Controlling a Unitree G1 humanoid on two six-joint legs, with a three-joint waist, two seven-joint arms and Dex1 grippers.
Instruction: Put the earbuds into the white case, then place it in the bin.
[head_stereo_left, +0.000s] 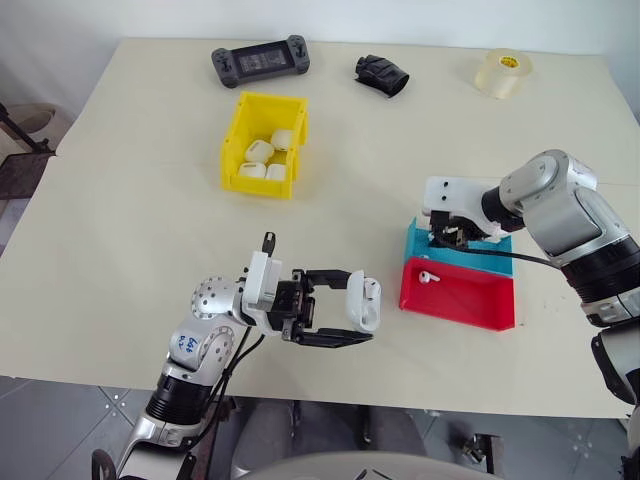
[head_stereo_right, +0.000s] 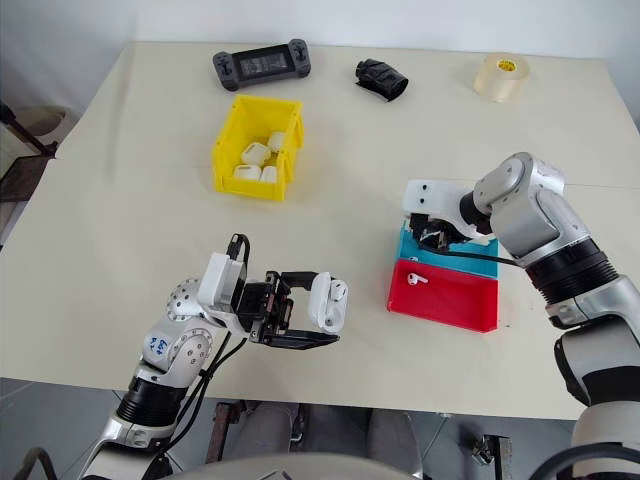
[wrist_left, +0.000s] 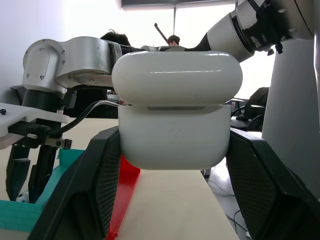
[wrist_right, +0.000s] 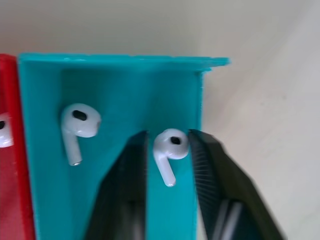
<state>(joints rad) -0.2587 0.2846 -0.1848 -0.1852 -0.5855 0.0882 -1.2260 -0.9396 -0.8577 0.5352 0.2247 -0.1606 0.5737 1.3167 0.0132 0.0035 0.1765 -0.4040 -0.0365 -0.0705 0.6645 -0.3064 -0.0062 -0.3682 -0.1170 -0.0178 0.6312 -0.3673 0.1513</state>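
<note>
My right gripper should release the earbud, still down in the blue tray, inside the open white case (head_stereo_left: 370, 287) that my left gripper holds.
My left gripper (head_stereo_left: 358, 306) is shut on the white case (head_stereo_left: 363, 303) and holds it above the table near the front edge, its fingers (wrist_left: 95, 185) pressing the case's (wrist_left: 175, 125) two sides. My right gripper (head_stereo_left: 447, 237) reaches down into the blue tray (head_stereo_left: 415, 245). There its fingers (wrist_right: 132, 170) are still open around one of the earbuds (wrist_right: 170, 146), on both sides of the head. A second earbud (wrist_right: 79, 123) lies beside it in the blue tray (wrist_right: 115, 85). Another earbud (head_stereo_left: 427, 276) lies in the red tray (head_stereo_left: 470, 300). The yellow bin (head_stereo_left: 232, 150) stands further back on the left with several white cases (head_stereo_left: 260, 152) inside.
At the table's far edge lie a black game controller (head_stereo_left: 260, 62), a crumpled black object (head_stereo_left: 382, 75) and a roll of tape (head_stereo_left: 503, 73). The red and blue trays sit side by side at the right. Bare tabletop (head_stereo_left: 140, 240) spreads between the bin and my left arm.
</note>
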